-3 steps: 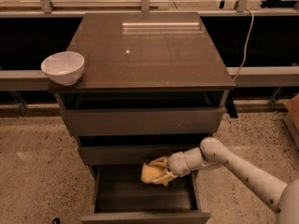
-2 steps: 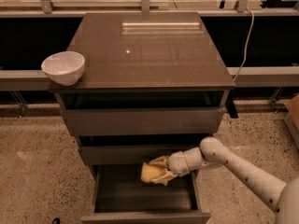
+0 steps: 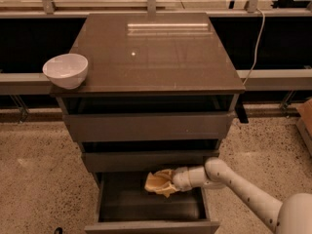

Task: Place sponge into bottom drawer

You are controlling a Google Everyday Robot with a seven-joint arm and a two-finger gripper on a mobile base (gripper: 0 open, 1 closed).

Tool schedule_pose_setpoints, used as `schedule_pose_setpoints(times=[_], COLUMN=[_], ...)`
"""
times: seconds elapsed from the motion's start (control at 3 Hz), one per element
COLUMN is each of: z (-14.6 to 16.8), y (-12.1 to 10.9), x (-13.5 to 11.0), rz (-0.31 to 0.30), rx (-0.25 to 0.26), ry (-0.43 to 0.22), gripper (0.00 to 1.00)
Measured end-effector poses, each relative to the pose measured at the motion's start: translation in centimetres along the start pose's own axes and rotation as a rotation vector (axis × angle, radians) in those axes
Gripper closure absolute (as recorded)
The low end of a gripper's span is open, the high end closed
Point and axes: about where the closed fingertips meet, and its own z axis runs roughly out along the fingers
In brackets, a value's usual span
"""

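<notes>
My gripper needs to release the sponge on the middle of the bottom drawer's dark bottom (image 3: 156, 194).
The pale-yellow sponge (image 3: 156, 182) is held in my gripper (image 3: 163, 183), which reaches in from the lower right on a white arm. The gripper is shut on the sponge and holds it just above the dark inside of the bottom drawer (image 3: 151, 206), near its back edge. The bottom drawer is pulled open, its flat front (image 3: 152, 226) at the bottom of the view. The sponge's right end is partly hidden by the fingers.
A white bowl (image 3: 66, 70) sits at the left front corner of the cabinet top (image 3: 151, 52). The two wider drawers (image 3: 148, 126) above stand slightly ajar. A cable (image 3: 257, 43) hangs at the right. Speckled floor lies on both sides.
</notes>
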Motion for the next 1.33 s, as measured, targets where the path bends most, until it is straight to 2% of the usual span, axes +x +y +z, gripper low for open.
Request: schedule_pose_setpoints(times=[0.33, 0.67, 1.0, 1.33], z=[2.5, 3.5, 4.5, 5.1], y=[-1.1, -1.5, -1.8, -1.8], x=[5.1, 7.1, 8.5, 10.1], rz=[-0.075, -0.107, -0.111, -0.087], rx=[0.102, 0.121, 0.09, 0.075], ry=[0.017, 0.043, 0.055, 0.009], gripper=[1.0, 1.0, 1.0, 1.0])
